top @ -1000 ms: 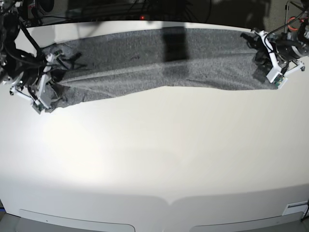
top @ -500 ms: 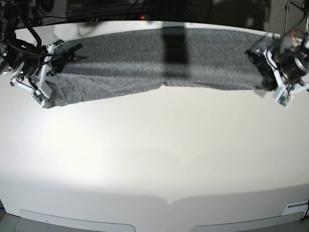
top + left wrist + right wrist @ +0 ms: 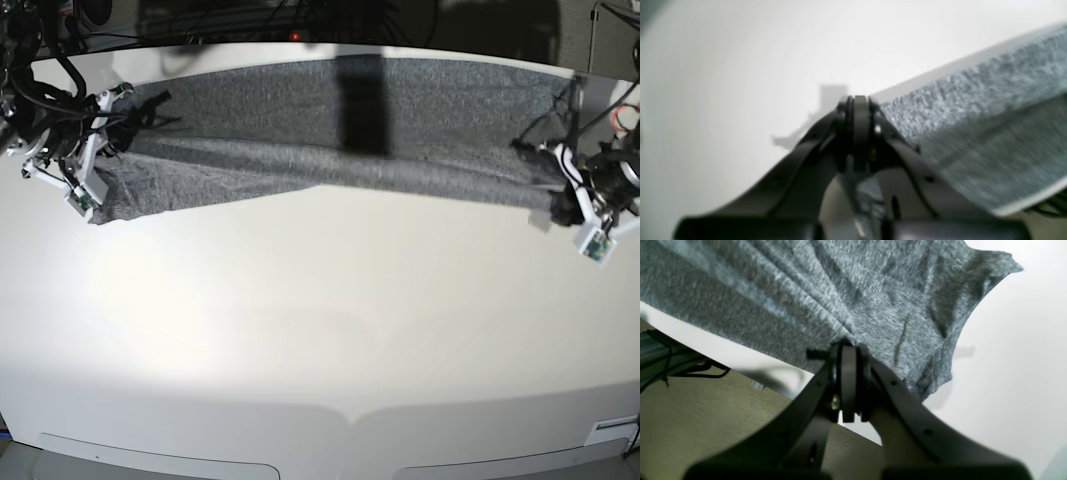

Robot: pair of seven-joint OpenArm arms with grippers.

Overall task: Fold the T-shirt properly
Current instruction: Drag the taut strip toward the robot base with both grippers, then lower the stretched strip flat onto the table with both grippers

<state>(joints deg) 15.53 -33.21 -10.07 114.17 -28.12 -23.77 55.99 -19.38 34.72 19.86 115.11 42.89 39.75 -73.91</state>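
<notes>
The robot's right gripper should release the T-shirt's lifted edge on the shirt's flat layer [image 3: 160, 132] near the robot's base, a little inward from its end.
The charcoal-grey T-shirt [image 3: 330, 130] is stretched as a long band across the far part of the white table [image 3: 320, 330]. My left gripper [image 3: 556, 190], on the base view's right, is shut on the shirt's right end. In the left wrist view its gripper [image 3: 858, 100] pinches the fabric [image 3: 973, 116], which runs off to the right. My right gripper [image 3: 122, 118], on the base view's left, is shut on the shirt's left end. In the right wrist view its gripper [image 3: 846, 346] grips bunched fabric [image 3: 806, 290], with a loose corner hanging to the right.
Dark cables and gear [image 3: 250, 20] line the table's far edge. A shadow band [image 3: 360, 100] crosses the shirt's middle. Olive floor [image 3: 690, 413] shows past the table edge in the right wrist view. A small label [image 3: 612, 425] sits at the front right corner.
My right gripper moved back slightly with the shirt's left end, then stayed. My left gripper moved toward the front and right, pulling the shirt's right end with it.
</notes>
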